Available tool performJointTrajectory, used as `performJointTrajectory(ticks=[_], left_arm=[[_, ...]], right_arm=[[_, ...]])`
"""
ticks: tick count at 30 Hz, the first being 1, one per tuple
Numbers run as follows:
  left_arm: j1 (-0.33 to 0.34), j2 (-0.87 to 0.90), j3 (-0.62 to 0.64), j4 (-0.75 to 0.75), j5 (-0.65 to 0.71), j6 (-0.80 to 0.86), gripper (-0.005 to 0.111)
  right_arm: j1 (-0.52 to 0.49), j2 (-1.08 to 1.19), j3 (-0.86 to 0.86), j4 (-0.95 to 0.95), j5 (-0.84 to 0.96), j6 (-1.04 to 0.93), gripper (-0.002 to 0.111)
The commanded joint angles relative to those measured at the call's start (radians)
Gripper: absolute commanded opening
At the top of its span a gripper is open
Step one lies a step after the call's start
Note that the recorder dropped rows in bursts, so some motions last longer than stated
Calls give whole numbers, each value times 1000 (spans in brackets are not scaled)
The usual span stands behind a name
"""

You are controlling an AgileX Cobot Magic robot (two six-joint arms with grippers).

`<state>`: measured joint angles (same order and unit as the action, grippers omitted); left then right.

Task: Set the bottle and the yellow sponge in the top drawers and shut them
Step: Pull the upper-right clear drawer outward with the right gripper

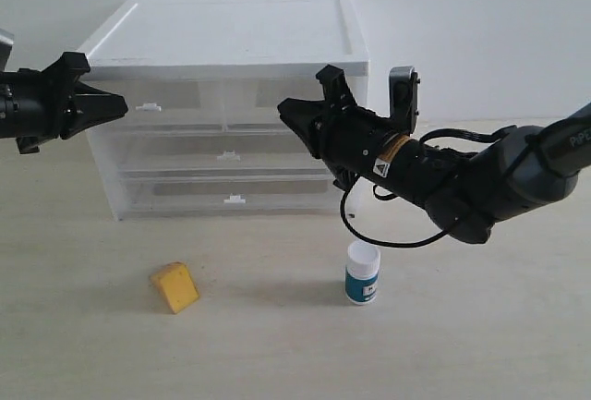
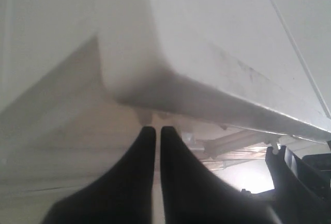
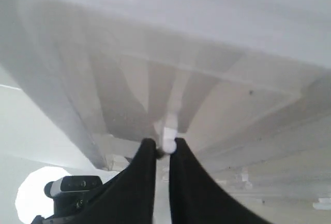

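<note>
Next, I will pull the top drawer out by its handle with my right gripper, until it stands open above the table in front of the cabinet (image 1: 283, 145).
The bottle (image 1: 362, 273), white cap and teal label, stands upright on the table in front of the cabinet. To its left lies the yellow sponge (image 1: 175, 287). Both top drawers look closed. My right gripper (image 1: 282, 107) (image 3: 164, 142) is at the right top drawer (image 1: 263, 95), shut on its white tab handle (image 3: 169, 138). My left gripper (image 1: 123, 104) (image 2: 153, 128) hovers just left of the left top drawer's handle (image 1: 148, 106), its fingers together with nothing between them. Neither wrist view shows the bottle or the sponge.
The white cabinet (image 1: 231, 30) stands at the back against the wall. Two full-width drawers (image 1: 228, 155) (image 1: 235, 200) lie below the top pair. A black cable (image 1: 369, 234) loops down from my right arm above the bottle.
</note>
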<state>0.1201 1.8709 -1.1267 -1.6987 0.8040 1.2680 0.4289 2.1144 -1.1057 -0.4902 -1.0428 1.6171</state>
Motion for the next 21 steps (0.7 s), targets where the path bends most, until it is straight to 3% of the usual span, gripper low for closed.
performJointTrajectory(ticks=[1,7,21], left_arm=[[-4,1,-15,-32,-38,7,4],[-4,3,-15,-32,-45,7,4],[-4,3,-15,-39,-45,7,4]], right_arm=[[-1,-13,10,-60,-129,25,0],[-1,-49,89,-35,-138,-45,0],[0,-70,216,-120,-178,2,0]])
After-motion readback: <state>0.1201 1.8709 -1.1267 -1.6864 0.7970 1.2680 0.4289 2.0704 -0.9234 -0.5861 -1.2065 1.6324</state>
